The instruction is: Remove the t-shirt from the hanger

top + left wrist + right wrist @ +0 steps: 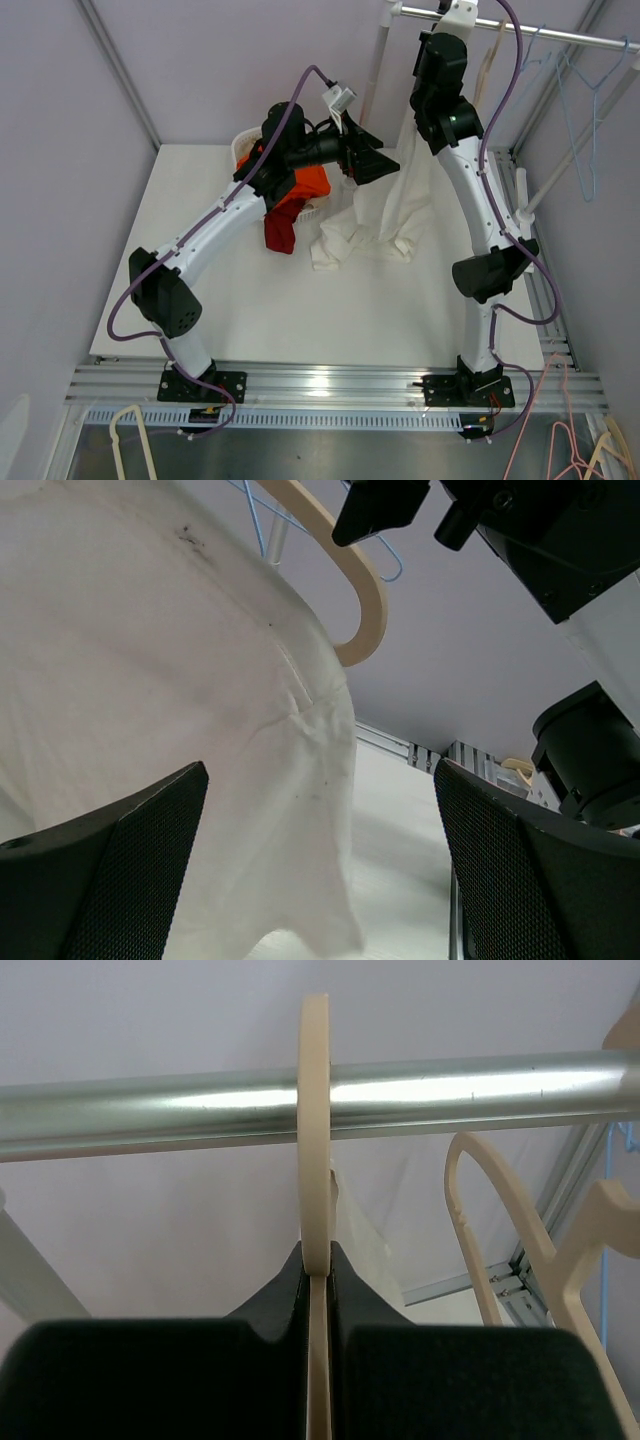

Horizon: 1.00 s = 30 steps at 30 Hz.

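Observation:
The loose end of the sleeve (388,230) (322,920) on the white t-shirt, below the bare hanger arm, should be gripped next by my left gripper.
The white t-shirt (385,205) hangs from a cream hanger, and its lower part lies bunched on the table. In the left wrist view the t-shirt (150,680) fills the left side, and one bare hanger arm (368,600) sticks out past its shoulder. My left gripper (320,880) is open, with the shirt's lower edge between its wide-apart jaws; the top view shows it (378,165) right beside the shirt. My right gripper (317,1270) is shut on the hanger's hook (315,1110), which sits over the metal rail (450,1095). It is high by the rail in the top view (450,22).
A red garment (295,200) spills from a white basket (243,143) at the back of the table, under my left arm. More cream hangers (500,1240) and blue wire hangers (585,130) hang on the rail (560,37) to the right. Other hangers lie below the table's front edge (130,440).

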Available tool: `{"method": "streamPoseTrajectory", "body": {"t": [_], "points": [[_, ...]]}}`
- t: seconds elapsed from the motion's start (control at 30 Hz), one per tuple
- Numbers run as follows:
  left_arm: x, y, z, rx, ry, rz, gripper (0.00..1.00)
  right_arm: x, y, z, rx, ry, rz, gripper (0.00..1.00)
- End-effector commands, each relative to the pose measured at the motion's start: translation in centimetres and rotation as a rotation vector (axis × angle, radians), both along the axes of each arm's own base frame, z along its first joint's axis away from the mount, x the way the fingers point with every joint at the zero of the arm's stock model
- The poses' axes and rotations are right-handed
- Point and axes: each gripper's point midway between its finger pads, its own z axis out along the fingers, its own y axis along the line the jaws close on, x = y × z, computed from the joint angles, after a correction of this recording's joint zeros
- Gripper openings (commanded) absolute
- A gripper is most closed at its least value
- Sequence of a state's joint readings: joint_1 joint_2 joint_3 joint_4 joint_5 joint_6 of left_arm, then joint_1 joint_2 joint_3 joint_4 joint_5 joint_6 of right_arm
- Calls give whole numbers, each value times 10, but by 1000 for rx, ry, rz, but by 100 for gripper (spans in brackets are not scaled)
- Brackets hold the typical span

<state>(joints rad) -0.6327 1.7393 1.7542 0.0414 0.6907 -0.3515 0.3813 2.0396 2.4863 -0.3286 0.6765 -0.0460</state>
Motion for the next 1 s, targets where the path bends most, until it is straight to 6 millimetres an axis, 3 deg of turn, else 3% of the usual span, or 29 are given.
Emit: {"method": "streamPoseTrajectory", "body": {"t": [0.0, 0.33, 0.6, 0.83, 0.97], "points": [[-9, 5, 24, -25, -75, 2, 99, -1, -15, 20, 26, -71, -49, 0], [-12, 10, 29, -30, -88, 19, 99, -23, -14, 57, 43, -152, -2, 0], [-18, 18, 37, -38, -97, 45, 99, -54, -14, 97, 60, -233, 63, 0], [-32, 31, 47, -42, -156, 91, 100, -85, -10, 116, 72, -273, 117, 0], [-50, 37, 58, -42, -193, 105, 99, -94, -8, 108, 101, -244, 147, 0]]}}
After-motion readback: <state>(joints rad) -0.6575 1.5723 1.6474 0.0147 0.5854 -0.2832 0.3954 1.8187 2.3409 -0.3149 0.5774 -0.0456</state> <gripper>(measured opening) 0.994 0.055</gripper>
